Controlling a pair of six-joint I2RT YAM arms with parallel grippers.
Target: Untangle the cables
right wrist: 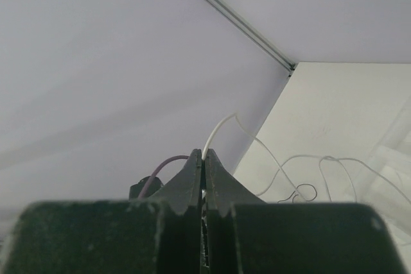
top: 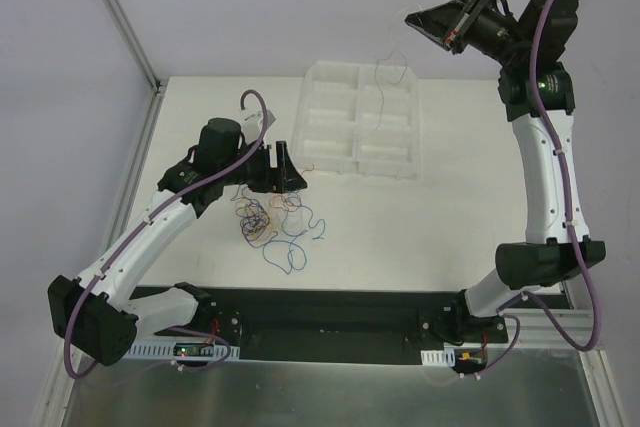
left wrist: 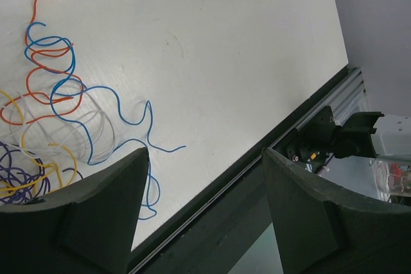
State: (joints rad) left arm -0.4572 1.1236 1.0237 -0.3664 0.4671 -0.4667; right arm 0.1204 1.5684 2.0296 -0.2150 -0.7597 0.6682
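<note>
The near side of the blue cable's loop [top: 291,241] [left wrist: 149,170], the one closest to the dark rail, should be gripped next by my left gripper.
The cables lie as a curly tangle [top: 268,222] on the white table in front of the left arm. The left wrist view shows blue [left wrist: 96,104], red [left wrist: 38,75], yellow [left wrist: 26,139], purple [left wrist: 16,168] and white [left wrist: 96,126] strands at the left. My left gripper [top: 283,172] is open and empty just above the tangle's far side; its jaws [left wrist: 205,158] stand wide apart. My right gripper [top: 425,22] is raised high at the back and shut [right wrist: 204,155] on a thin white wire [right wrist: 218,129], which hangs down [top: 385,67] to the tray.
A clear plastic compartment tray [top: 330,87] stands at the back middle of the table, also at the right edge of the right wrist view [right wrist: 392,158]. The dark rail of the table's near edge [left wrist: 257,165] runs below the left gripper. Grey walls enclose the back and left.
</note>
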